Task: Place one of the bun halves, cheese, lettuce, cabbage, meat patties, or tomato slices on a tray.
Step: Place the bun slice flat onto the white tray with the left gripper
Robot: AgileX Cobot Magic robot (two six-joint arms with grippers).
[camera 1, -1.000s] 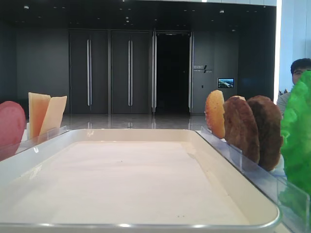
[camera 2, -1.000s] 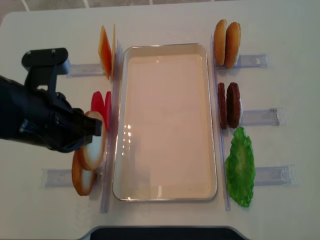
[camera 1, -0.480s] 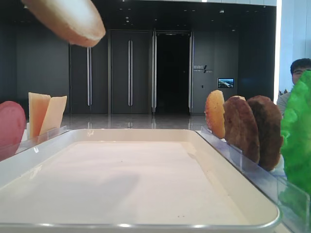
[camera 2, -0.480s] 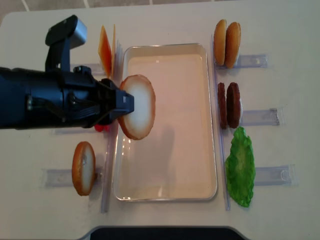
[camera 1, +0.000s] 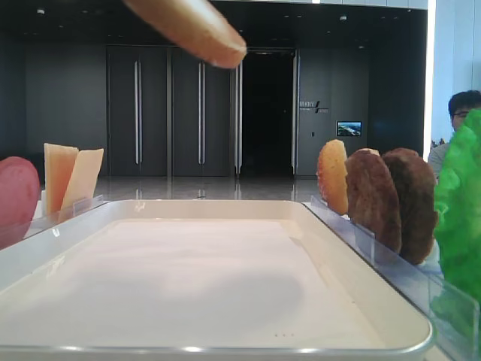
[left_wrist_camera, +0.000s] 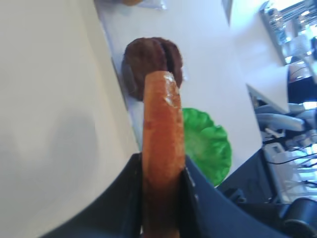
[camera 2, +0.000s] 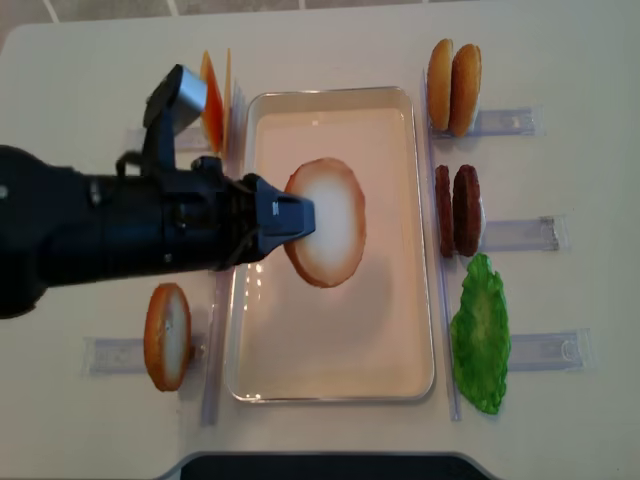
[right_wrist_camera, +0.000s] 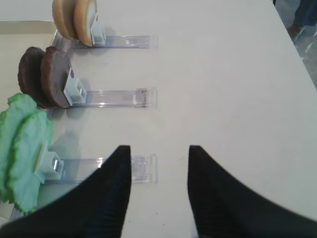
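Note:
Next, my left gripper puts the bun half down and lets go of it on the white tray's bottom (camera 2: 335, 289) (left_wrist_camera: 81, 161), just off its middle toward the lettuce end.
My left gripper (camera 2: 300, 218) is shut on a bun half (camera 2: 326, 222), held at a slight tilt, cut face up, above the middle of the white tray (camera 2: 330, 350). The left wrist view shows its fingers clamping the bun half (left_wrist_camera: 162, 119) on both sides, and the low view shows that bun half (camera 1: 188, 26) high over the tray floor (camera 1: 188, 271). My right gripper (right_wrist_camera: 157, 154) is open and empty over bare table beside the lettuce (right_wrist_camera: 22, 148). Cheese (camera 2: 212, 100), meat patties (camera 2: 457, 210), lettuce (camera 2: 480, 335) and a tomato slice (camera 1: 15, 199) stand in racks. Cabbage is out of view.
A second bun half (camera 2: 167, 336) stands left of the tray and two more (camera 2: 453, 74) at the far right. Clear plastic racks (camera 2: 520, 235) flank both long sides. The table edge (right_wrist_camera: 297, 54) runs to the right, and a person (camera 1: 464, 113) sits behind.
My left gripper has carried the bun half from the left rack rightward, over the tray's rim to above its middle. The tomato slices are now hidden under the arm in the overhead view.

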